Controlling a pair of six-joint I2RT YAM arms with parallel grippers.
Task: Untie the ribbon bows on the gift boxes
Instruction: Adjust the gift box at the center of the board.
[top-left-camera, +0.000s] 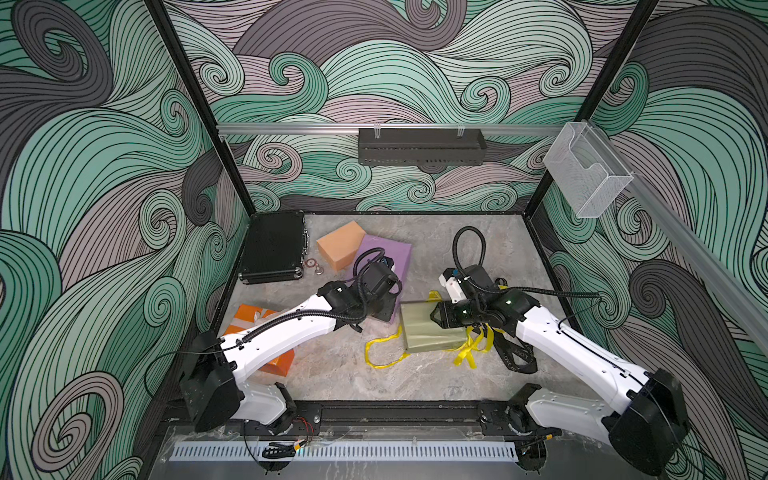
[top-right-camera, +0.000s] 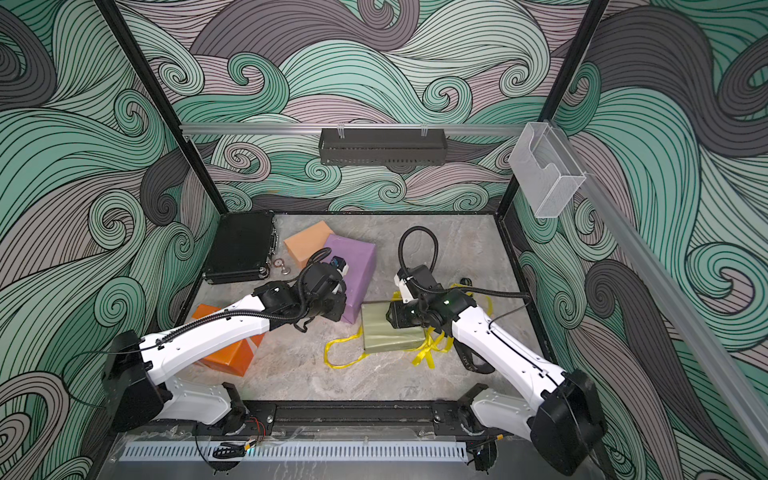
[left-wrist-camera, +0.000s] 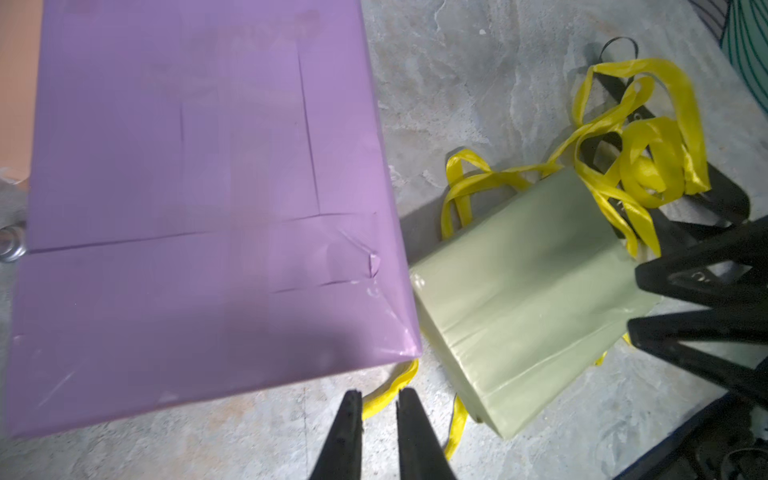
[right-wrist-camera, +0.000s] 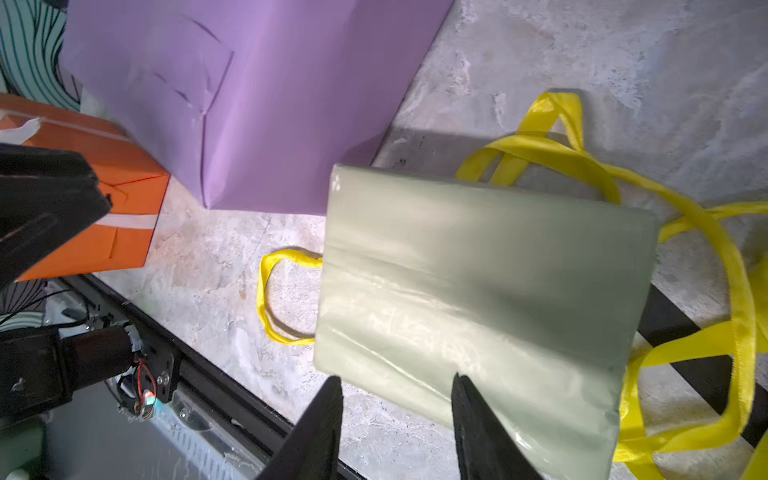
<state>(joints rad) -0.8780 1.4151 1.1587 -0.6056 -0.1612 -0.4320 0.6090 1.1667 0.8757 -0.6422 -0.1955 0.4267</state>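
Observation:
The olive-green box pins the yellow ribbon, so my right gripper needs to pull away the yellow tangle (top-left-camera: 469, 345) at the box's end.
The purple gift box (top-left-camera: 398, 254) lies mid-table with the tan-peach box (top-left-camera: 340, 245) behind it. The olive-green box (top-left-camera: 419, 332) sits to its right, with no ribbon across its top. A loose yellow ribbon (top-left-camera: 371, 354) loops on the floor before it, and a yellow tangle (top-left-camera: 471, 349) lies over a black ribbon (top-left-camera: 515, 357). The orange box (right-wrist-camera: 104, 232) still wears a white ribbon (right-wrist-camera: 133, 220). My left gripper (left-wrist-camera: 378, 399) is narrowly open at the purple box's near corner, with yellow ribbon (left-wrist-camera: 386, 390) lying below its tips. My right gripper (right-wrist-camera: 397, 384) hangs open over the olive box (right-wrist-camera: 478, 291).
A black hard case (top-left-camera: 272, 245) stands at the back left, with two small round metal pieces (top-left-camera: 315, 267) beside it. A black tray (top-left-camera: 419, 145) hangs on the back rail and a clear holder (top-left-camera: 586, 170) on the right wall. A black rail (top-left-camera: 395, 411) bounds the front.

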